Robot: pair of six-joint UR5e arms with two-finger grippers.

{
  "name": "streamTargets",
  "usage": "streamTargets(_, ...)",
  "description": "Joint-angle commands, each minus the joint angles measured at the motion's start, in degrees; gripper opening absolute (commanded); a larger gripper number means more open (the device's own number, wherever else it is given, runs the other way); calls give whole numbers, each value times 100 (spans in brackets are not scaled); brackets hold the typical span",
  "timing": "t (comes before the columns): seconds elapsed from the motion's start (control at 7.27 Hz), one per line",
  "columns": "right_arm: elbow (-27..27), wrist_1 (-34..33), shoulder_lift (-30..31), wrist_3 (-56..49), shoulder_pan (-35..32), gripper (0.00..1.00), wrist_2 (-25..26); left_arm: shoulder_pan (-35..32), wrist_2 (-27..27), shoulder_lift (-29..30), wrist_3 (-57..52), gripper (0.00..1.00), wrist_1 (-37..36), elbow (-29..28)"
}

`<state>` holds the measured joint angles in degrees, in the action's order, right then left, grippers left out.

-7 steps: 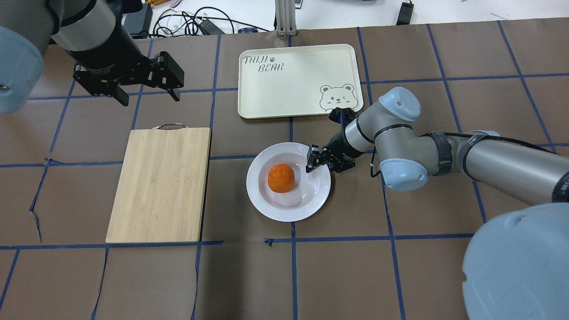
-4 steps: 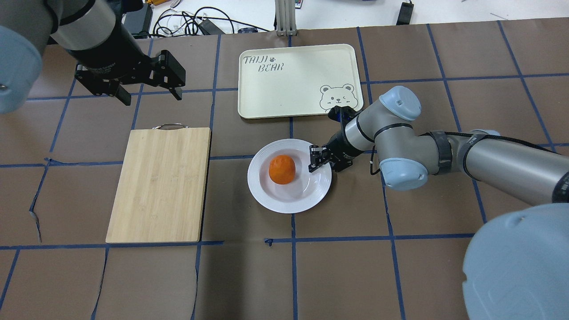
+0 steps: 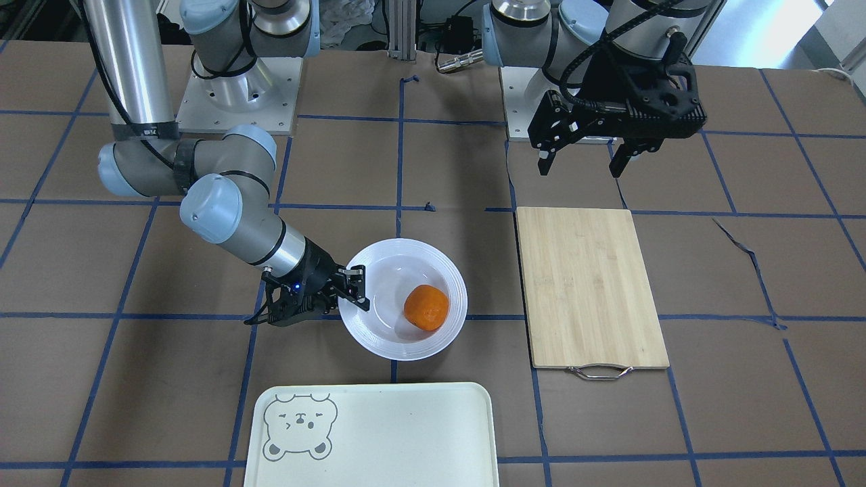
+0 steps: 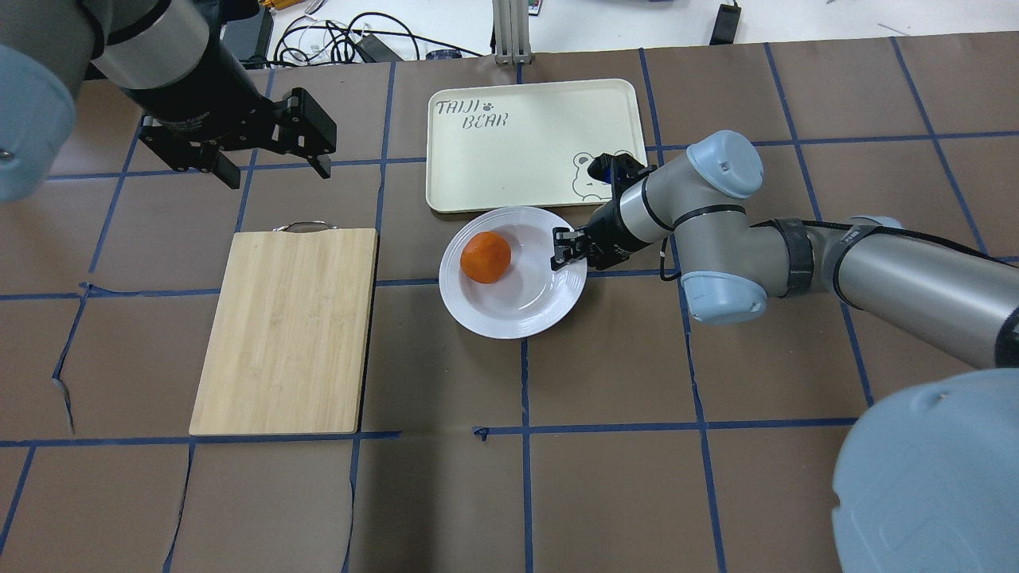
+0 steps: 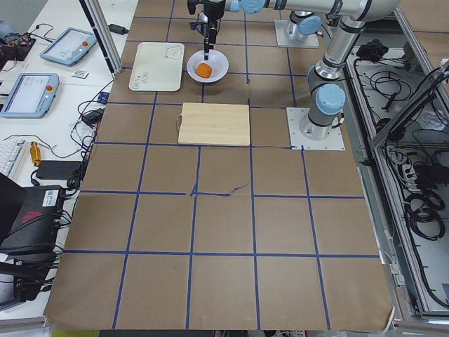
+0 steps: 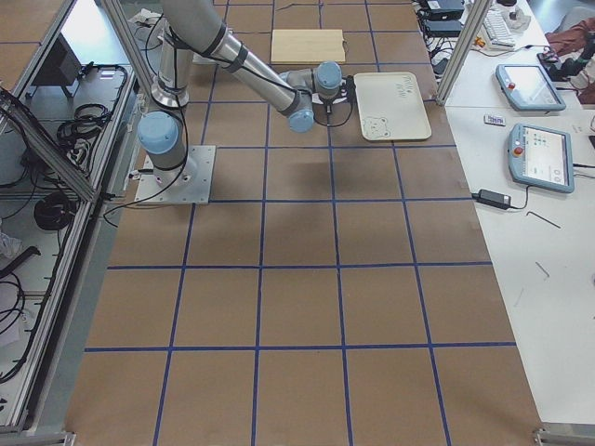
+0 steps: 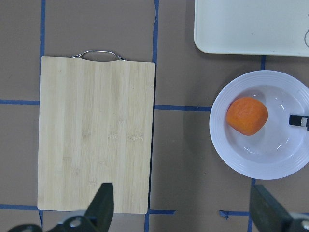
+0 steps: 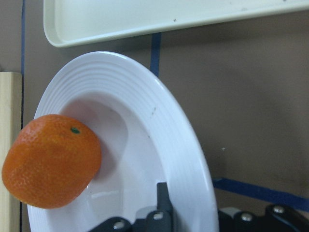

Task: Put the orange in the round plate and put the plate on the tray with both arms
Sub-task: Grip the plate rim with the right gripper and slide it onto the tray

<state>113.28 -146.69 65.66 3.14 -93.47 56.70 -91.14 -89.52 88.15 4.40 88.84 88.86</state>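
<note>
The white round plate, now lifted just short of the tray's edge, will go down from my right gripper onto the cream tray's plain area [image 3: 389, 443] beside the bear face.
The orange [image 4: 486, 256] [image 3: 426, 307] [image 7: 246, 115] [image 8: 51, 161] lies in the white round plate [image 4: 517, 306] [image 3: 382, 338] [image 7: 263, 162] [image 8: 174, 130], on its side away from my right gripper. My right gripper [image 4: 563, 248] [image 3: 356, 287] is shut on the plate's rim and holds the plate lifted and tilted, just short of the tray's near edge. The cream tray [image 4: 509, 159] [image 3: 392, 433] with the bear face lies flat on the table. My left gripper [image 4: 271, 163] [image 3: 583, 159] hangs open and empty above the table, on the cutting board's side.
A bamboo cutting board [image 4: 286, 330] [image 3: 588, 284] [image 7: 96, 133] with a metal handle lies beside the plate, on my left. Cables and devices sit past the table's far edge [image 4: 350, 40]. Blue tape lines cross the brown table.
My right gripper has carried the plate with the orange up and toward the tray; the orange has rolled to the plate's far side. The left gripper has hardly moved.
</note>
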Motion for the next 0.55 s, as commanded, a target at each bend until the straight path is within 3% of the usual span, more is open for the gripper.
streamTargets(0.0,-147,-262,0,12,13,0,-429,0,-39,1,0,100,-7,9)
streamTargets(0.41,-1532,113,-612,100,92,0,-432,0,-39,1,0,100,-7,9)
